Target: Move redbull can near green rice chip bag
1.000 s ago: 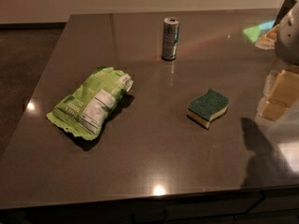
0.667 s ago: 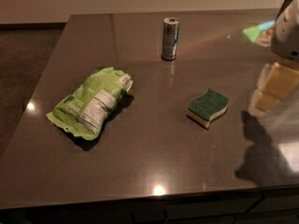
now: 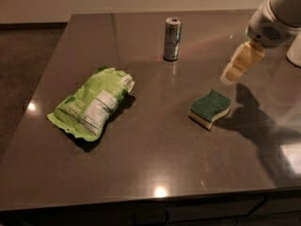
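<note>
I should next move my gripper to the redbull can's upper half (image 3: 173, 29) and close it there, above the can's middle.
The redbull can (image 3: 172, 39) stands upright near the far edge of the dark table, slim and silver-grey with bluish panels. The green rice chip bag (image 3: 92, 102) lies flat at the left middle, light green with a white label panel. The gripper (image 3: 230, 74), with cream-coloured fingers on a white arm, hovers above the table at the right. It is to the right of the can and a little nearer to me, just above the sponge. It holds nothing that I can see.
A small dark-green wavy sponge (image 3: 210, 108) with a yellow base lies right of centre, below the gripper. The table's front edge (image 3: 150, 199) runs across the bottom. The floor lies beyond the left edge. A white object (image 3: 295, 51) sits at the right border.
The gripper has moved leftward and away from me, from the right border toward the can. Can, bag and sponge have not moved.
</note>
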Robot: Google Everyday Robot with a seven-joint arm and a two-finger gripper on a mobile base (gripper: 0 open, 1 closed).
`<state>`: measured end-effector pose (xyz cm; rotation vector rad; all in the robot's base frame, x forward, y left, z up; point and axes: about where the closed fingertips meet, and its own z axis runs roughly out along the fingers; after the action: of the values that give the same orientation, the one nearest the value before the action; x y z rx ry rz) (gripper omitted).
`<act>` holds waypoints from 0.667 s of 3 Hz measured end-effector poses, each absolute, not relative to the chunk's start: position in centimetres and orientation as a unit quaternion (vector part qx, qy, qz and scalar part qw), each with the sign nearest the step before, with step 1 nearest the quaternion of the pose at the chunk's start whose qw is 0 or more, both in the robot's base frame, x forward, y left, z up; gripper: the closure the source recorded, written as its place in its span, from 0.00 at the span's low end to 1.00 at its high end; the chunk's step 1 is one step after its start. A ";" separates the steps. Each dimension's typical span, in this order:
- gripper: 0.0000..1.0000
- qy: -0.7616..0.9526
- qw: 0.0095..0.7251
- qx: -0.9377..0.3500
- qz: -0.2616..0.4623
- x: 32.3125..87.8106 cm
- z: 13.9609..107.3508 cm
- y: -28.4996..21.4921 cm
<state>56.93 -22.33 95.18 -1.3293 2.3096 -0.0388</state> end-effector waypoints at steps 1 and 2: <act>0.00 0.855 0.266 -0.445 0.000 61.3 94.6 -22.2; 0.00 0.862 0.294 -0.413 0.016 65.0 94.3 -21.6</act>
<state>65.03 -21.55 94.33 -1.0991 2.2946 0.0425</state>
